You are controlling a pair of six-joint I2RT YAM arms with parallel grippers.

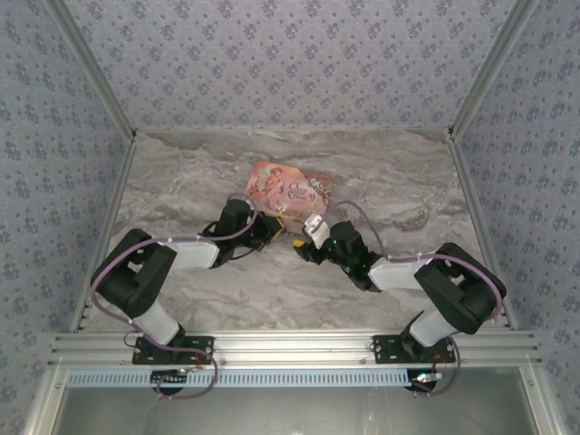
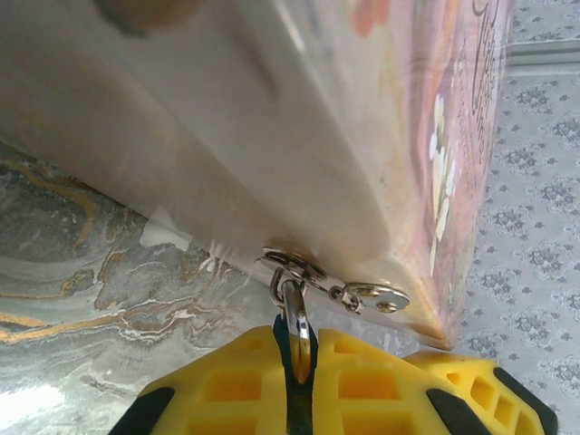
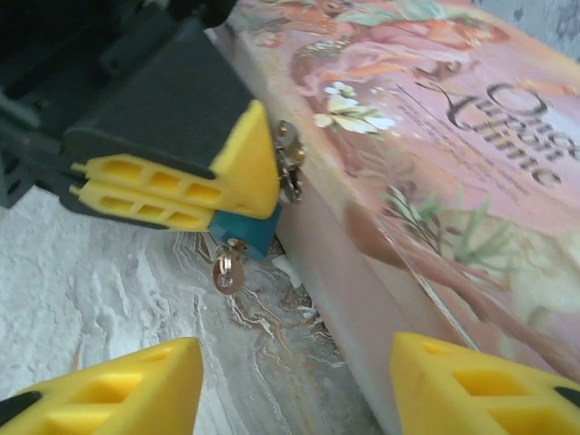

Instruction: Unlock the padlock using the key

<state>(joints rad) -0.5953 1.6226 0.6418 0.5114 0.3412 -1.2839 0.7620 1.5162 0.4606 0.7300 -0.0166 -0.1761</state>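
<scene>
My left gripper is holding the padlock at a slant and the key's head hangs free, so my right gripper should take the key (image 3: 228,272) before my left gripper regrips the padlock.
The teal padlock (image 3: 245,232) is pinched between the yellow fingers (image 3: 172,177) of my left gripper, right beside the pink illustrated box (image 3: 426,136). The key (image 3: 227,270) sticks out of the padlock's underside, its round head hanging free. In the left wrist view the silvery shackle (image 2: 297,328) rises from my shut left gripper (image 2: 297,367) and hooks through the box's metal hasp (image 2: 304,267). My right gripper (image 3: 294,362) stands open a little below the key, touching nothing. From above, the left gripper (image 1: 270,232) and the right gripper (image 1: 304,245) meet at the box's near edge.
The pink box (image 1: 290,188) lies mid-table on the marble top (image 1: 199,181). Patterned walls close the back and both sides. Bare table lies left, right and in front of the box.
</scene>
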